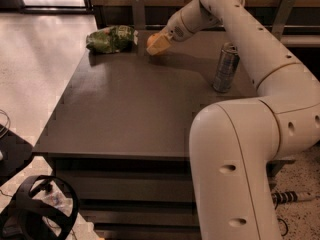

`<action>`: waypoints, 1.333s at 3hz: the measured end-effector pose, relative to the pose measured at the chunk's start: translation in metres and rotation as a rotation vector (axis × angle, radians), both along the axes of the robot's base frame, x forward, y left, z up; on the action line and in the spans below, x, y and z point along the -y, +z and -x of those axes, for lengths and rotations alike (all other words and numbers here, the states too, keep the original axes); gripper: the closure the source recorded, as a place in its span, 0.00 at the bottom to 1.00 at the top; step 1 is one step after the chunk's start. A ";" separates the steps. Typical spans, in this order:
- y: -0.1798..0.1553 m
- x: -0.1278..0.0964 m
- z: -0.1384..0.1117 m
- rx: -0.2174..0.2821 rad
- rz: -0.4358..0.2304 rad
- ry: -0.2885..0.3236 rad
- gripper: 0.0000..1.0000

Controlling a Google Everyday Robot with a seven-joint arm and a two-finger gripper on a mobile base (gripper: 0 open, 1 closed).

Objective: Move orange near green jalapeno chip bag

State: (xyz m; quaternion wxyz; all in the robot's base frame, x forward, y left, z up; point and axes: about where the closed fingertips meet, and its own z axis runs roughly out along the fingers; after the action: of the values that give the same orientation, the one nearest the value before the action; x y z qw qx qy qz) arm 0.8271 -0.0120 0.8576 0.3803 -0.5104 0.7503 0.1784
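Observation:
The orange will be released on the tabletop (153, 49) just beside the green jalapeno chip bag, near the tabletop's far edge.
The green jalapeno chip bag (111, 38) lies at the table's far left corner. My gripper (158, 44) is just right of the bag, low over the far edge of the table (130, 109). Its pale fingers are closed around the orange (152, 39), of which only a small patch of orange skin shows on the left side between them. The orange is about a fruit's width from the bag's right end. I cannot tell whether it touches the tabletop.
A tall silver can (225, 68) stands at the right of the table, under my arm. A wall rail with brackets (138, 6) runs behind the table. Black cables and a headset-like object (42, 209) lie on the floor at lower left.

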 end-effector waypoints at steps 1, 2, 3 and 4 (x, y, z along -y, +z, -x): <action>-0.009 -0.004 -0.002 -0.017 -0.010 -0.001 1.00; -0.014 -0.006 -0.004 -0.028 -0.014 -0.002 1.00; -0.021 -0.008 -0.006 -0.043 -0.024 -0.008 1.00; -0.024 -0.011 -0.006 -0.047 -0.023 -0.004 0.85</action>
State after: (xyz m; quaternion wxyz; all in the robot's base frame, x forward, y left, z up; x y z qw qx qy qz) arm 0.8332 -0.0009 0.8335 0.3687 -0.5000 0.7580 0.1985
